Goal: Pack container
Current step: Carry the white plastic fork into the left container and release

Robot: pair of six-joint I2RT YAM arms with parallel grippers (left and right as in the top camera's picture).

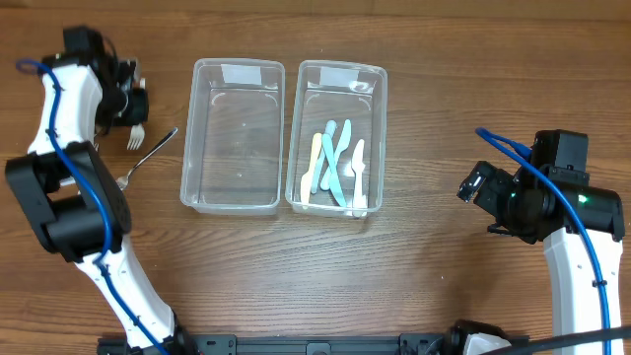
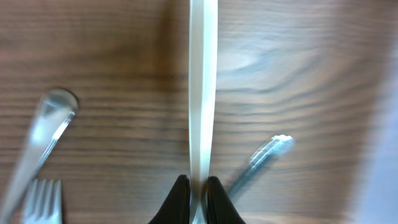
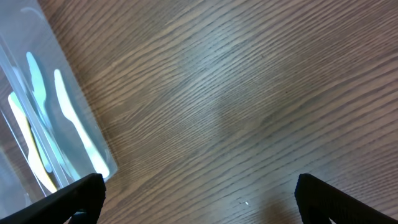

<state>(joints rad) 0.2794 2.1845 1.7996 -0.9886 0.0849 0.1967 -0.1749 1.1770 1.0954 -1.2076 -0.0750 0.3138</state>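
Observation:
The robot's left gripper will release the white plastic utensil near the middle of the empty clear container [image 1: 248, 147], toward the filled container.
My left gripper [image 1: 131, 102] at the far left is shut on the handle of a white plastic utensil [image 2: 203, 93], which runs straight up out of the left wrist view [image 2: 198, 186]. White fork tines [image 1: 134, 140] show just below that gripper. An empty clear container [image 1: 187, 148] stands left of a second clear container [image 1: 378, 128] holding several pastel plastic utensils [image 1: 335, 163]. My right gripper [image 1: 473, 187] is open and empty over bare wood, right of the containers; it shows in the right wrist view [image 3: 199, 193], with the filled container [image 3: 37, 93] at the left.
A silver metal fork [image 1: 148, 156] lies diagonally on the table left of the empty container. The left wrist view shows the handle of a metal fork [image 2: 46, 130], fork tines [image 2: 43, 199] and another metal utensil [image 2: 261, 158] on the wood.

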